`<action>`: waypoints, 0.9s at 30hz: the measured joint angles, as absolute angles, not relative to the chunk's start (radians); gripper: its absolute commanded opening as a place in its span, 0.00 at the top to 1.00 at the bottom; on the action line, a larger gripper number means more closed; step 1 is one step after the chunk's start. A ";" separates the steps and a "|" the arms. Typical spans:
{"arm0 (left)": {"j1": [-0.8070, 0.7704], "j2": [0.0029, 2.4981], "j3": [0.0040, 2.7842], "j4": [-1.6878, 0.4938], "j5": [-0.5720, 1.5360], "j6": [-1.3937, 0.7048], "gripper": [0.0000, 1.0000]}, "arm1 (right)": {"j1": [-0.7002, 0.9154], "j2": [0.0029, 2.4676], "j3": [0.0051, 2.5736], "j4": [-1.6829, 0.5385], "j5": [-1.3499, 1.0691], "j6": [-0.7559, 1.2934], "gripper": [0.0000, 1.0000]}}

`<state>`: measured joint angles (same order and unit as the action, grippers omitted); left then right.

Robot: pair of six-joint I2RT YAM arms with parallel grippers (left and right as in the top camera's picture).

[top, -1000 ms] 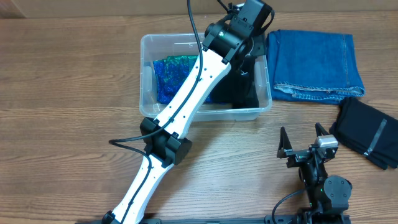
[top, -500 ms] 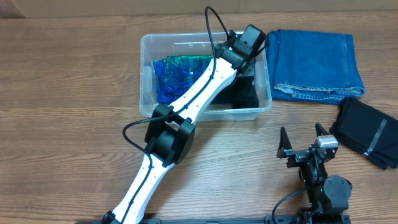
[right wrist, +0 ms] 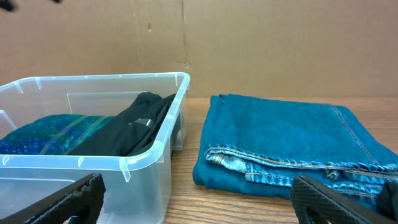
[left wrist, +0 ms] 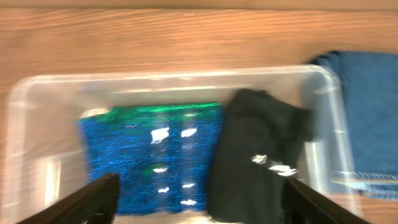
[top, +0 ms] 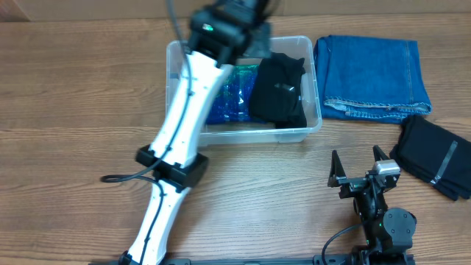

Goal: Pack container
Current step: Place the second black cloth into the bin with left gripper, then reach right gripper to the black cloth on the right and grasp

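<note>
The right gripper needs to close on the shiny strip (top: 442, 167) across the folded black garment that lies next to the blue jeans, outside the clear container.
The clear container (top: 315, 125) sits at the table's back middle. Inside, a sparkly blue-green cloth (top: 229, 99) lies on the left and a black garment (top: 278, 92) on the right. My left arm (top: 184, 103) reaches over the container's left part, blurred. In the left wrist view my left gripper (left wrist: 199, 208) is open and empty, high above the blue cloth (left wrist: 155, 155) and black garment (left wrist: 261, 155). My right gripper (top: 360, 168) is open and empty near the front edge, facing the container (right wrist: 93, 165).
Folded blue jeans (top: 374, 73) lie right of the container and also show in the right wrist view (right wrist: 286, 143). A folded black garment (top: 436, 156) lies at the right edge. A cardboard wall (right wrist: 249, 43) stands behind the table.
My left arm has swung from the container's right half up and to the left. The black garment now lies uncovered in the container. The right arm has not moved.
</note>
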<state>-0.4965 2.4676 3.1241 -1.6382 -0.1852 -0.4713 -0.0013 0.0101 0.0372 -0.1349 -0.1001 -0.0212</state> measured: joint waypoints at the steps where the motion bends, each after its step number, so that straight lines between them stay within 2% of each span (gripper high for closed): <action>1: -0.455 2.457 3.124 -1.667 -0.187 -0.473 0.00 | -0.001 0.010 0.037 -0.135 -0.100 -0.021 0.00; 10: -0.007 2.446 3.124 -1.686 -0.044 -0.455 0.00 | -0.001 0.010 0.037 -0.124 -0.080 -0.022 0.00; 19: 0.153 2.446 3.122 -1.688 -0.027 -0.318 0.00 | -0.001 0.009 0.037 -0.059 -0.056 0.008 0.00; 22: 0.168 2.446 3.121 -1.687 -0.057 -0.310 0.00 | -0.001 0.017 0.130 -0.245 -0.078 0.021 0.00; 27: 0.168 2.446 3.121 -1.689 -0.065 -0.310 0.00 | -0.001 0.270 0.643 -0.612 -0.074 0.026 0.00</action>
<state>0.1680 2.4458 3.1210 -1.6886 -0.0647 -0.3103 -0.0013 0.2699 0.6426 -0.6121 -0.0738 0.0261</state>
